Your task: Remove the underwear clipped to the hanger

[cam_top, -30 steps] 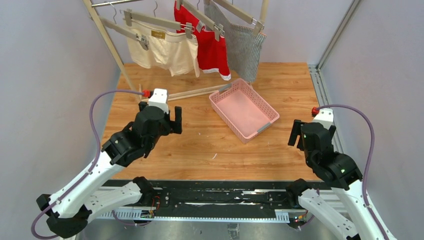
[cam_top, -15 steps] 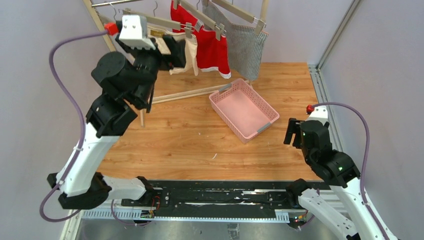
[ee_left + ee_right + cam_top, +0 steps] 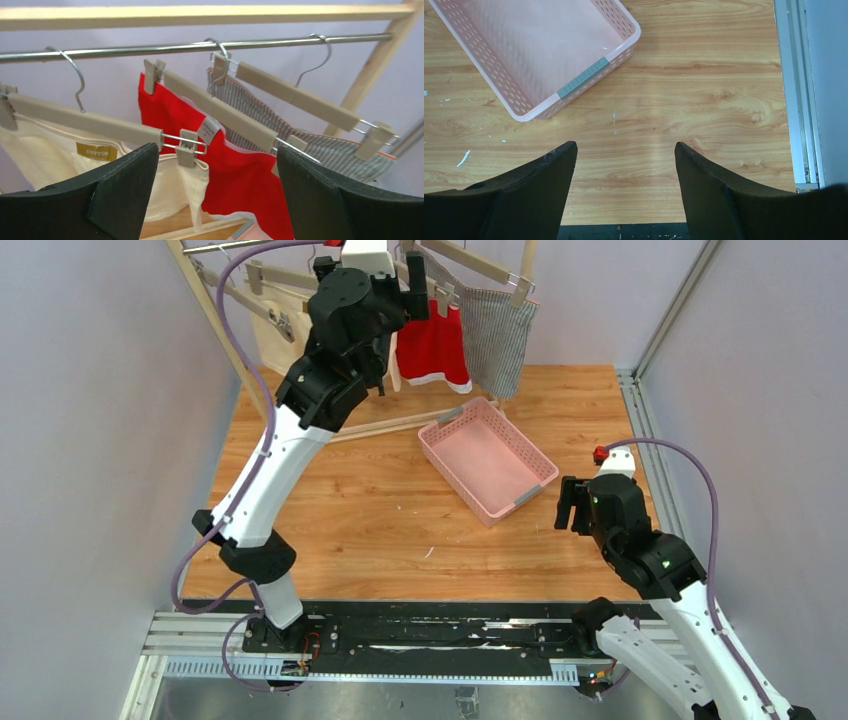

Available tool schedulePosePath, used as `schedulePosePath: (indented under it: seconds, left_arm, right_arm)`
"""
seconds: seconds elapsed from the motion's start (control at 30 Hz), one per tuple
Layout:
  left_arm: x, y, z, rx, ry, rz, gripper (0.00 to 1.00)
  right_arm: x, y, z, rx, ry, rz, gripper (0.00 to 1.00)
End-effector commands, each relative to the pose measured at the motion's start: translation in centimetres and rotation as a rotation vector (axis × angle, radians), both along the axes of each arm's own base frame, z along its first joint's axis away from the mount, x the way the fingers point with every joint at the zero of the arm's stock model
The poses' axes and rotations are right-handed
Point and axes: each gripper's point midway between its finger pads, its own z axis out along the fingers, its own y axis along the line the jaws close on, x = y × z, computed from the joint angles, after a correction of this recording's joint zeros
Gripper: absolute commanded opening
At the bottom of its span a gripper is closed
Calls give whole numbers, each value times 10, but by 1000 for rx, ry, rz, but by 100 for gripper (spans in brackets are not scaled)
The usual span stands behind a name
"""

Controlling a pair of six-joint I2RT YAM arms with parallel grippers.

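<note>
The robot's left gripper will close on the wooden bar [image 3: 310,283] [image 3: 111,124] of the cream underwear's hanger, next to the metal hook, to steady the hanger.
Three pairs of underwear hang clipped to wooden hangers on a rail: cream [image 3: 45,160] with a tan label, red [image 3: 240,185], and grey-and-white striped [image 3: 330,150]. In the top view they show as cream [image 3: 272,340], red [image 3: 432,345] and striped [image 3: 495,340]. My left gripper [image 3: 216,150] is open and empty, raised to hanger height. It faces the cream pair's right clip [image 3: 187,147] and the red pair without touching either. In the top view my left gripper [image 3: 372,280] covers part of the cream pair. My right gripper [image 3: 578,505] is open and empty, low over the table [image 3: 625,146].
A pink perforated basket [image 3: 530,496] sits on the wooden table below the rack, also in the right wrist view [image 3: 583,80]. The metal rail [image 3: 150,50] runs between slanted wooden rack posts [image 3: 215,325]. An aluminium rail [image 3: 799,100] borders the table's right edge.
My left arm has swung up from the table to the hangers and rightward, now in front of the cream and red pairs. My right gripper has shifted slightly left.
</note>
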Motion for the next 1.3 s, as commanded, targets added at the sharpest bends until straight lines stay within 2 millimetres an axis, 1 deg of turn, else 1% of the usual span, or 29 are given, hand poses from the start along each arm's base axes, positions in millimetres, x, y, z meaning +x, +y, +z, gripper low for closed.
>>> schedulePosePath:
  seconds: [0.0, 0.17, 0.3, 0.47, 0.6, 0.83, 1.03, 1.2, 1.27]
  left_arm:
    - [2, 38, 14, -79, -31, 185, 98]
    - [15, 42, 4, -113, -30, 235, 98]
    - [29, 51, -1, -165, -29, 249, 98]
    - [51, 64, -18, -206, 2, 281, 98]
    - [66, 69, -32, -215, 25, 297, 98]
    - [77, 70, -43, -228, 37, 304, 98]
    - [86, 80, -50, -242, 44, 330, 98]
    - [97, 90, -62, -266, 68, 341, 98]
    - [102, 91, -70, -278, 84, 340, 98]
  right_arm:
    - [0, 1, -5, 11, 9, 3, 73]
    - [2, 7, -13, 23, 27, 19, 73]
    - [4, 12, -21, 27, 48, 34, 72]
    - [4, 16, -26, 32, 73, 49, 71]
    - [4, 21, -30, 49, 79, 68, 70]
    - [5, 24, -35, 62, 77, 80, 68]
    - [5, 27, -38, 67, 75, 94, 65]
    - [3, 28, -45, 72, 84, 104, 64]
    - [2, 31, -47, 83, 89, 114, 64]
